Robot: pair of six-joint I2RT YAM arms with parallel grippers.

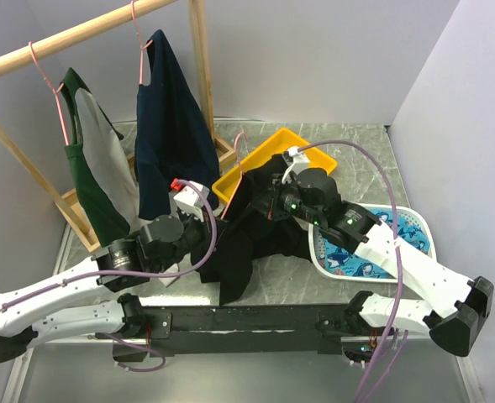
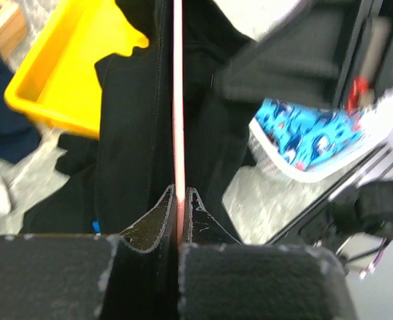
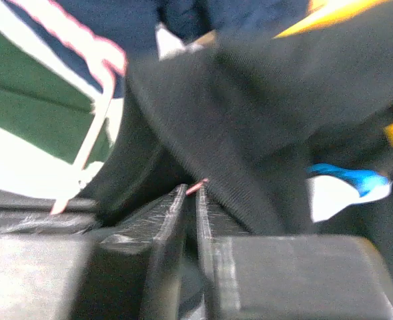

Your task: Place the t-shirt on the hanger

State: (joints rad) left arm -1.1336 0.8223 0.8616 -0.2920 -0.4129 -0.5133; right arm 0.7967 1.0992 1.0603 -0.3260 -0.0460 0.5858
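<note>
My left gripper grips the hanger's wire far from the hook, so it should open and regrip nearer the hook's base (image 1: pixel 241 171) before lifting.
The black t-shirt (image 1: pixel 239 252) hangs in a bunch between my two grippers, over the table's middle. The hanger (image 1: pixel 238 144) is a thin pink wire; its hook pokes up by the yellow bin. In the left wrist view the hanger wire (image 2: pixel 178 100) runs straight up from my left gripper (image 2: pixel 180 200), which is shut on it, with t-shirt (image 2: pixel 129 153) fabric on both sides. My left gripper (image 1: pixel 212 211) sits at the shirt's left edge. My right gripper (image 1: pixel 268 204) is at the shirt's top. Its jaws (image 3: pixel 191 190) stand a narrow slit apart, a pink wire end (image 3: pixel 197 186) at their tips under a t-shirt (image 3: pixel 249 113) fold.
A yellow bin (image 1: pixel 268 155) lies behind the shirt. A white basket with a blue shark print (image 1: pixel 381 243) sits under the right arm. At the back left, a wooden rack (image 1: pixel 62 38) carries a navy shirt (image 1: pixel 171 126) and a green-and-grey shirt (image 1: pixel 92 159) on pink hangers.
</note>
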